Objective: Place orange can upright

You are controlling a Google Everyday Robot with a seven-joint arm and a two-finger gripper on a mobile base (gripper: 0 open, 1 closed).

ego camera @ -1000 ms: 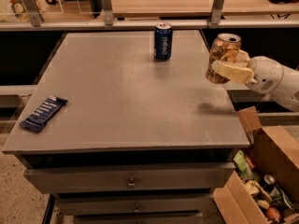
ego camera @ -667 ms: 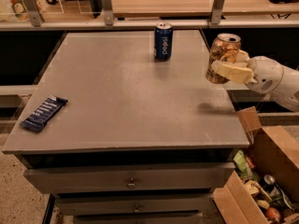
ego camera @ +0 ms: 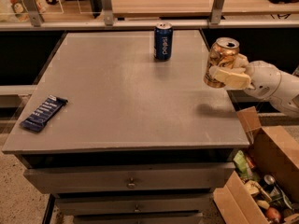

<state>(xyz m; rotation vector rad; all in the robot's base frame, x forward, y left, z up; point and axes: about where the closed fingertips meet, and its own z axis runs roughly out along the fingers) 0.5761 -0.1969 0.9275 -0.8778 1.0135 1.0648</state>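
Next, the gripper releases the orange can on the grey table [ego camera: 210, 101] near the edge next to the cardboard box. The can is still in the air above the table.
The orange can [ego camera: 219, 59] is shiny gold-orange with a silver top. It is held nearly upright, tilted slightly, in the air above the right edge of the grey table [ego camera: 126, 92]. My gripper [ego camera: 230, 73] comes in from the right on a white arm and is shut on the can, with one cream finger [ego camera: 231, 77] across its front. The can's shadow lies on the table below it, near the right edge.
A dark blue soda can [ego camera: 163, 41] stands upright at the back middle of the table. A dark blue snack bar [ego camera: 44, 113] lies near the left front edge. An open cardboard box [ego camera: 264, 171] with several items stands on the floor at the right.
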